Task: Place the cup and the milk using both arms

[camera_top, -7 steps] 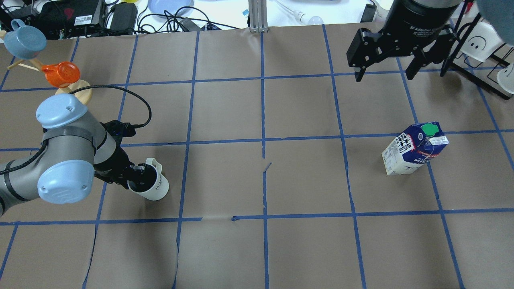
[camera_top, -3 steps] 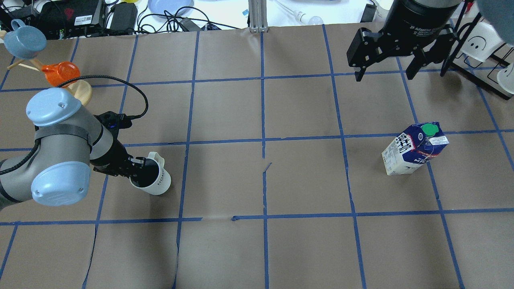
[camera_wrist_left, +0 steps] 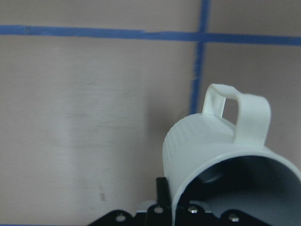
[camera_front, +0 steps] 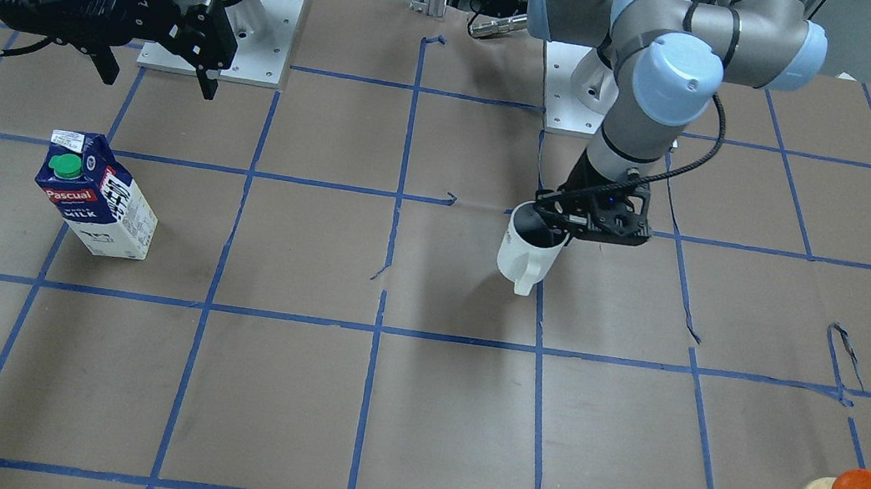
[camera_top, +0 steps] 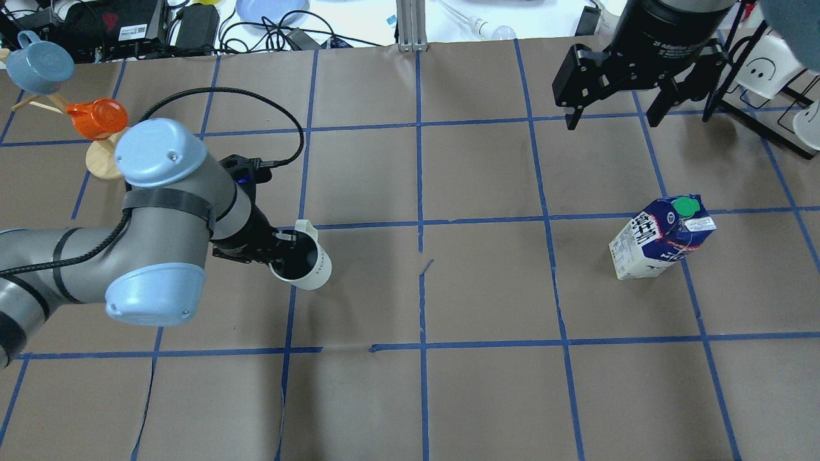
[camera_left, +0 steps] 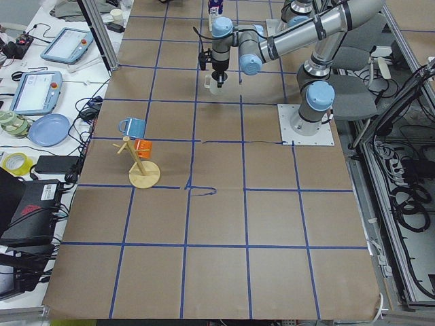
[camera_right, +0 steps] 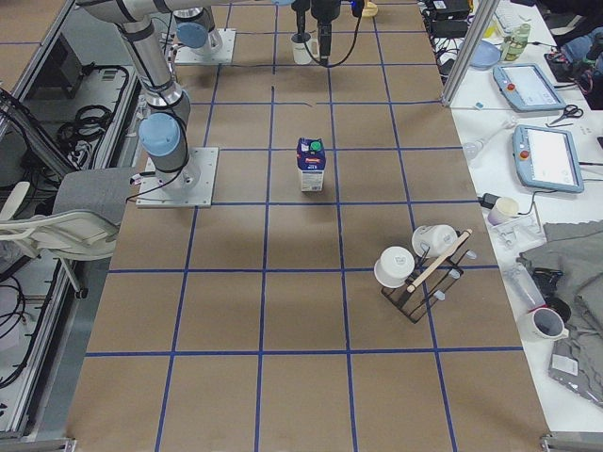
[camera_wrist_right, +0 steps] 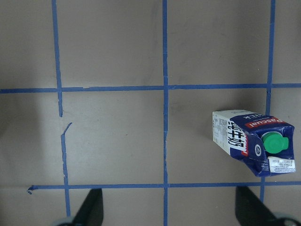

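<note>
Next, my right gripper needs to go to the top of the milk (camera_front: 73,160) (camera_wrist_right: 270,145) and close there, with its fingers on either side of the green cap.
The white cup (camera_top: 306,261) is held by its rim in my left gripper (camera_top: 282,251), which is shut on it and holds it above the table, left of centre. It also shows in the front view (camera_front: 523,249) and close up in the left wrist view (camera_wrist_left: 221,155), handle pointing away. The milk (camera_top: 663,237) stands upright on the table at the right, also in the front view (camera_front: 96,191) and the right wrist view (camera_wrist_right: 249,141). My right gripper (camera_top: 612,121) is open and empty, high above the table beyond the milk.
A wooden mug tree (camera_top: 102,160) with an orange cup (camera_top: 96,118) and a blue cup (camera_top: 40,63) stands at the far left. A black wire rack with white mugs (camera_top: 769,70) stands at the far right. Cables and devices lie past the table's far edge.
My left arm has carried the cup to the right and slightly away from me, toward the table's centre. The right gripper and the milk have not moved.
</note>
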You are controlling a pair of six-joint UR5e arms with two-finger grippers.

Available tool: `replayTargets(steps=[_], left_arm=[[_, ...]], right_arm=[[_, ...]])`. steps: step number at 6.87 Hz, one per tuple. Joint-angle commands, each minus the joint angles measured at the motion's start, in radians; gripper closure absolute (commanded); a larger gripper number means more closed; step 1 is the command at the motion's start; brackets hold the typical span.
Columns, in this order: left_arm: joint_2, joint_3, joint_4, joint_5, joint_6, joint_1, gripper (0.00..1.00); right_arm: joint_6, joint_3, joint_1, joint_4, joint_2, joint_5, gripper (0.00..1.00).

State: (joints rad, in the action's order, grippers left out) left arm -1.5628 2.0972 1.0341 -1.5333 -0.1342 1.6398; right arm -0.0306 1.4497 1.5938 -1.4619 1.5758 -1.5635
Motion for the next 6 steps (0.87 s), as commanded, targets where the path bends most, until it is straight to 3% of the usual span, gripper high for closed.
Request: replayTargets(steps=[1,4,6], left_arm=[[-0.060,-0.052,-0.008,-0.005,-0.274,0.240,1.00],[-0.135,-0.046,-0.063,0.001,-0.444,0.322,1.00],[-0.184,-0.049,-0.149,0.002,-0.458,0.359,1.00]], right_arm=[[0.000,0.000,0.000,0.000,0.000,0.002,0.00],[0.000,0.000,0.000,0.000,0.000,0.005,0.00],[0.000,0.000,0.000,-0.002,0.000,0.005,0.00]])
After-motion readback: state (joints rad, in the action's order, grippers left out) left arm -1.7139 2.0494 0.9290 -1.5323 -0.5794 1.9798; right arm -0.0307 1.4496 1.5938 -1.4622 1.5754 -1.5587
